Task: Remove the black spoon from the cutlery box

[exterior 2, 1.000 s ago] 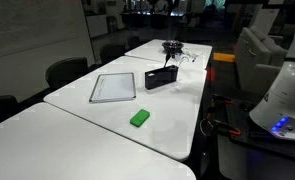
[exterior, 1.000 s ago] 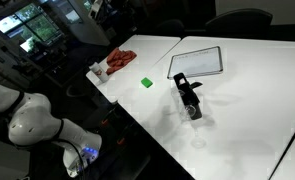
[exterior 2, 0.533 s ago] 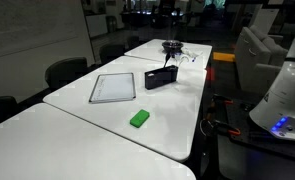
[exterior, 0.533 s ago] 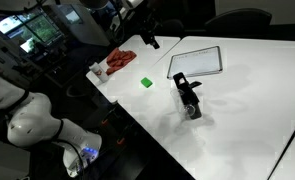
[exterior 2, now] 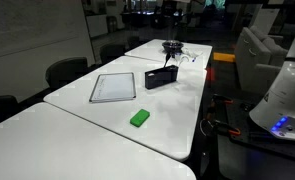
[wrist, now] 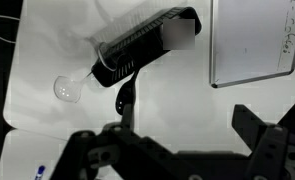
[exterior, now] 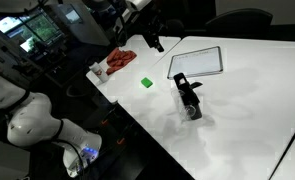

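Observation:
The black spoon's wide upper end (exterior: 196, 84) (wrist: 125, 98) sticks out over the side of the cutlery box. My gripper needs to go there next and close on it.
The cutlery box (exterior: 188, 97) is a long, narrow black box, standing mid-table beside the whiteboard. It also shows in the other exterior view (exterior 2: 161, 78) and in the wrist view (wrist: 147, 45). The black spoon (wrist: 125, 98) sticks out of it towards the wrist camera, and its bowl rises above the cutlery box. My gripper (exterior: 154, 42) hangs high over the table's far edge, well apart from the cutlery box. In the wrist view the gripper (wrist: 165, 135) is open and empty, with the cutlery box ahead of it.
A flat whiteboard with a dark rim (exterior: 197, 62) (exterior 2: 113, 87) (wrist: 249, 45) lies beside the cutlery box. A green block (exterior: 145, 83) (exterior 2: 139, 118) sits near the table edge. A red bundle (exterior: 119, 60) lies at the corner. Chairs ring the table.
The arm and gripper, partly in view a second ago, have come further into the exterior view from the top and moved slightly further over the table. The cutlery box and spoon have not moved.

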Tool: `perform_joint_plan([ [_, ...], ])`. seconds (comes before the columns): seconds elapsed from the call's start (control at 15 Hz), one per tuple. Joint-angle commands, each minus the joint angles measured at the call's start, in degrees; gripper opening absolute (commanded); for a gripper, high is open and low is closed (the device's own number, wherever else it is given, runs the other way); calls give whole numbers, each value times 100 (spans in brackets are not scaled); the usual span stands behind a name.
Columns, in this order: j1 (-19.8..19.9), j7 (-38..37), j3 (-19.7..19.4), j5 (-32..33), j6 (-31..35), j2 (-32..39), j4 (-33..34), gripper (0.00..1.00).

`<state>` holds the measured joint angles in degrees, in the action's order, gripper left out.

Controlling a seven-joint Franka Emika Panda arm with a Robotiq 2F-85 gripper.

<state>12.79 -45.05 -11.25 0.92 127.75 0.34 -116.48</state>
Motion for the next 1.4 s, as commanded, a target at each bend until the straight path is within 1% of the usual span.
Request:
perform_joint_plan([
  [0.0, 325, 980, -412, -777, 21, 178, 32, 100],
  [0.13, 510, 1756, -629, -1317, -18, 304, 71, 100],
  [0.2, 601, 2267, -711, -1587, 6, 435, 118, 100],
  [0.27, 676, 2685, -770, -1745, 20, 587, 170, 100],
  [0.4, 825, 3616, -807, -2105, 31, 942, 261, 100],
  [0.53, 987, 4365, -746, -2480, -46, 1364, 391, 100],
  [0.6, 1010, 4471, -728, -2446, -62, 1508, 458, 100],
  [0.67, 951, 4132, -788, -2271, -9, 1111, 149, 100],
  [0.8, 972, 4187, -769, -2276, -4, 1304, 185, 100],
  [1.0, 980, 4188, -777, -2276, -5, 1252, 193, 100],
  [1.07, 952, 4055, -790, -2301, 305, 1318, 169, 100],
  [1.33, 1111, 4386, -706, -2602, 620, 1655, 223, 100],
])
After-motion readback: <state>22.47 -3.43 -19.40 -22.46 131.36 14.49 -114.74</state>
